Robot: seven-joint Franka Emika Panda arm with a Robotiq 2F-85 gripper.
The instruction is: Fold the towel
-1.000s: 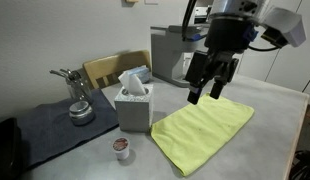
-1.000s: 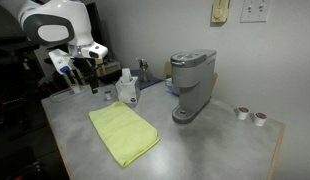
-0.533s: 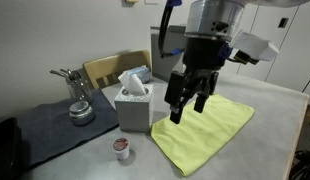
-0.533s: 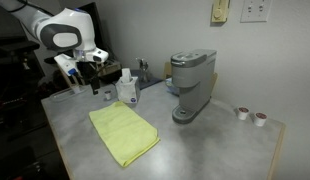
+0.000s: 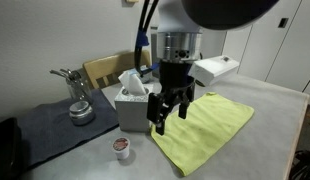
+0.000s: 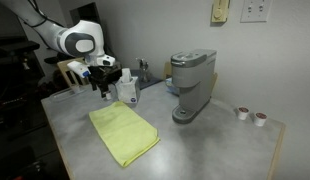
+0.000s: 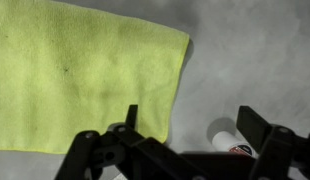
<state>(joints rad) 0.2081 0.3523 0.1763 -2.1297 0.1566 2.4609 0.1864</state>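
Note:
The towel is next for my gripper, which should go to it and close on the middle of its short edge (image 5: 168,155) (image 7: 177,90) facing the coffee pod.
The towel (image 5: 203,126) is a bright yellow-green cloth lying flat and unfolded on the grey table; it also shows in an exterior view (image 6: 123,133) and fills the upper left of the wrist view (image 7: 80,75). My gripper (image 5: 166,119) hangs above the table near the towel's corner next to the tissue box, seen too in an exterior view (image 6: 101,89). In the wrist view the fingers (image 7: 190,125) are spread wide and empty, above the towel's edge and bare table.
A tissue box (image 5: 134,104) stands beside the gripper. A small coffee pod (image 5: 120,147) sits in front of it, also in the wrist view (image 7: 235,140). A dark cloth mat (image 5: 45,125) holds a metal pot (image 5: 80,110). A coffee machine (image 6: 192,85) and two pods (image 6: 251,115) stand further along the table.
The arm has swung from above the towel's far side toward the tissue box and come lower, over the towel's near corner. The towel has not moved.

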